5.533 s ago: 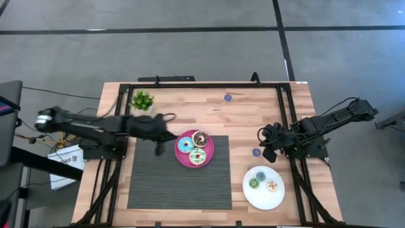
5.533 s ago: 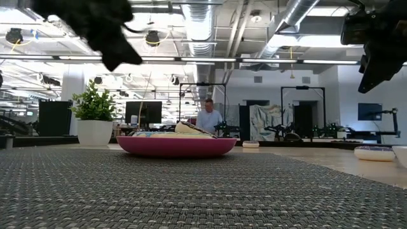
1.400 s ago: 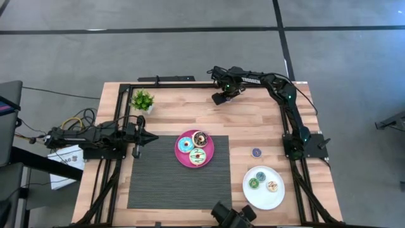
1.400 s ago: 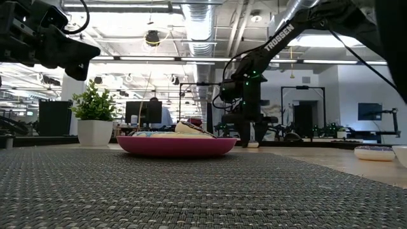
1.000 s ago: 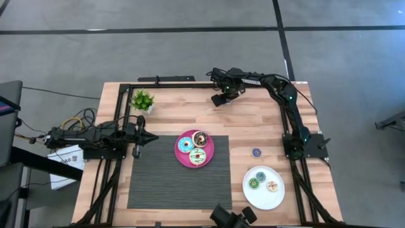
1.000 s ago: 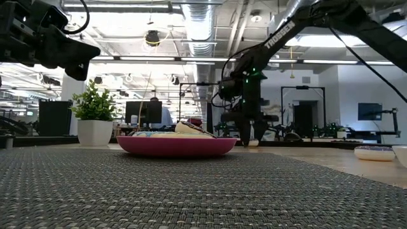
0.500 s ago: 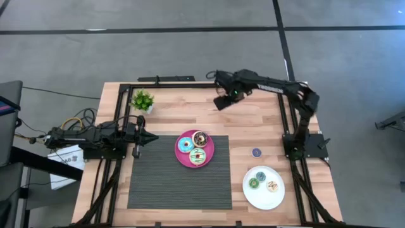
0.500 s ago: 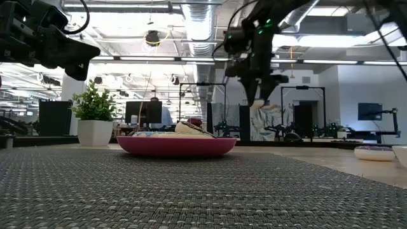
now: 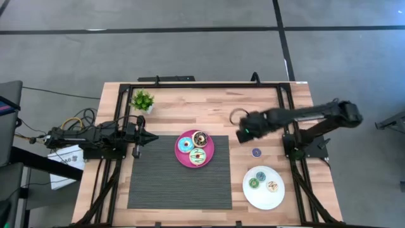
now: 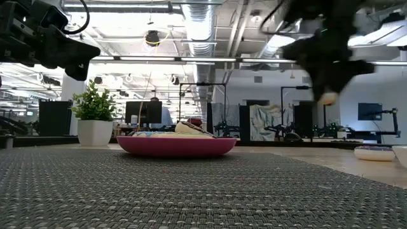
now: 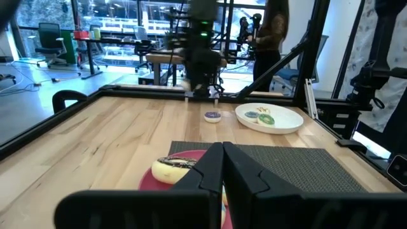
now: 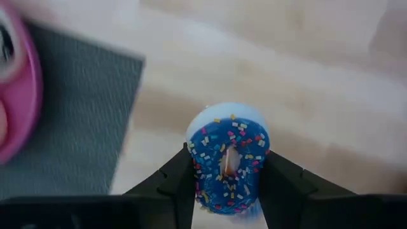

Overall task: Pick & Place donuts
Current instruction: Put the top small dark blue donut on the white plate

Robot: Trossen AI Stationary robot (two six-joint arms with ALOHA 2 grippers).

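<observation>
The blue sprinkled donut, still high above the bare wood, will go down from my right gripper onto the white plate's open spot (image 9: 264, 192) next to the green donut.
My right gripper (image 9: 241, 132) hangs over the bare wood between the pink plate (image 9: 209, 156) and the table's right rail, shut on a blue sprinkled donut (image 12: 229, 159). In the low view this donut (image 10: 328, 98) shows its pale underside below the gripper (image 10: 327, 94), high above the table. The pink plate holds three donuts (image 9: 197, 155); the white plate (image 9: 278, 196) holds three more (image 9: 260, 175). A purple donut (image 9: 256, 152) lies flat on the wood. My left gripper (image 9: 143, 135), shut and empty, waits at the left rail. My right gripper pinches the blue donut by two opposite sides of its outer rim (image 12: 194, 166), one finger (image 12: 175, 184) on each side. The fingers come from above, pointing down. The donut is lifted clear, icing up.
A potted plant (image 9: 142, 99) stands at the far left corner. A grey ribbed mat (image 9: 177, 187) lies under the pink plate's near half. Black rails (image 9: 285, 114) frame the table. Bare wood stretches along the far side.
My right gripper was down on the donut near the table's far edge, then raised it clear. It has carried the donut toward the near edge and slightly right, to a spot just far of the purple donut. The left arm stayed still at the left rail.
</observation>
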